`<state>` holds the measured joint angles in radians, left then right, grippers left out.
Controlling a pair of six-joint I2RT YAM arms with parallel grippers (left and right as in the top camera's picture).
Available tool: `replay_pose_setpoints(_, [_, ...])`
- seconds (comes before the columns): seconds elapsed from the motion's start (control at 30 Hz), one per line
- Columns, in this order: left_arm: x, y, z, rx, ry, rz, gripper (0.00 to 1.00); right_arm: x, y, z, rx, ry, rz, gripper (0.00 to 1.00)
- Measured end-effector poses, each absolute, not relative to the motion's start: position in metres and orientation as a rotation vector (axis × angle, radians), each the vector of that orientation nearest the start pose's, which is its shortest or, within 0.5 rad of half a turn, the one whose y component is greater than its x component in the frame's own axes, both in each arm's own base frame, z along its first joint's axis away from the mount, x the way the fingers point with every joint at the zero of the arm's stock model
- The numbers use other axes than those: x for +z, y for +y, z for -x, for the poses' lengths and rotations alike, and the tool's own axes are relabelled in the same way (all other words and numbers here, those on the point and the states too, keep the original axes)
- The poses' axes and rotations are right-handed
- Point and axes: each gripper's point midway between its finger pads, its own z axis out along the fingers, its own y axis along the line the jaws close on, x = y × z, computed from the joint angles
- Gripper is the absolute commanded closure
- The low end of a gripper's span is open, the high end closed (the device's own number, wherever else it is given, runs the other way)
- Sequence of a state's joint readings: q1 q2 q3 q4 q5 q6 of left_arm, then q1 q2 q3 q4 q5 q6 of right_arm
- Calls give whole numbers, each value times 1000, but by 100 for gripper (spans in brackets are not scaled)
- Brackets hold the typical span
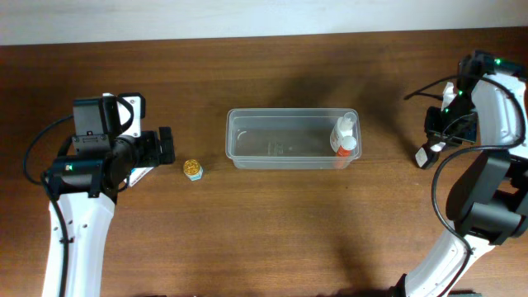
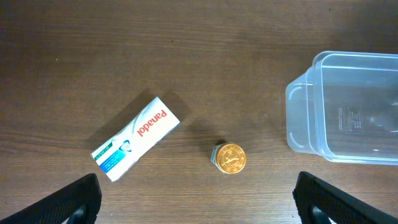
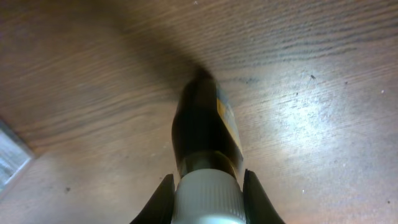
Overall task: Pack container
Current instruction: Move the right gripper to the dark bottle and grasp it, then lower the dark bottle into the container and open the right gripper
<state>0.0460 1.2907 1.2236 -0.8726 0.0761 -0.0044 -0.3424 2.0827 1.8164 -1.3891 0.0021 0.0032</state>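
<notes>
The robot's right gripper should release the dark bottle in the clear container (image 1: 322,143), next to the white bottle and the orange-red bottle with a white cap.
The clear container (image 1: 280,140) stands at the table's middle, with two bottles, one white and one orange-red with a white cap, standing in its right end. My left gripper (image 1: 165,147) is open and empty, to the left of the container; in the left wrist view (image 2: 199,205) it hovers near a white Panadol box (image 2: 137,138) and a small gold-capped jar (image 2: 229,158), with the container's end (image 2: 298,118) at the right. The jar also shows in the overhead view (image 1: 193,169). My right gripper (image 3: 208,199) is shut on the white cap of a dark bottle (image 3: 205,130), right of the container.
In the overhead view the right gripper (image 1: 435,144) and its bottle (image 1: 426,156) are near the table's right edge. A corner of the container (image 3: 11,155) shows at the left of the right wrist view. Cables run along both arms.
</notes>
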Motion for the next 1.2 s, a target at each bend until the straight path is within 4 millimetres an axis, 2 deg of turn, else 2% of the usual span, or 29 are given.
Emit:
replay_pose_setpoints(0.17, [213,3,-341,-78,2508,32,1,123,-114,-368,48,3156,-502,87])
replay_pose_setpoints(0.3, [213,3,-341,-78,2508,32,0,160,-88,-375,43,3107,-379,87])
replay_pose_setpoints(0.5, [213,3,-341,-78,2508,32,1,249,-19,-372,38,2896,-84,87])
replay_pose_setpoints(0.63, [213,3,-341,-78,2508,32,1,286,32,-356,80,2795,101,87])
replay_pose_setpoints(0.73, [213,3,-340,-78,2508,32,1,290,63,-350,109,2780,201,87])
replay_pose_setpoints(0.87, [213,3,-340,-78,2508,32,1,281,98,-352,135,2789,311,87])
replay_pose_setpoints(0.97, [213,3,-340,-78,2508,32,1,267,118,-361,151,2799,356,87])
replay_pose_setpoints(1.1, [213,3,-341,-78,2508,32,1,244,125,-373,143,2851,364,87])
replay_pose_setpoints(1.2, [213,3,-340,-78,2508,32,1,216,129,-385,130,2909,366,87])
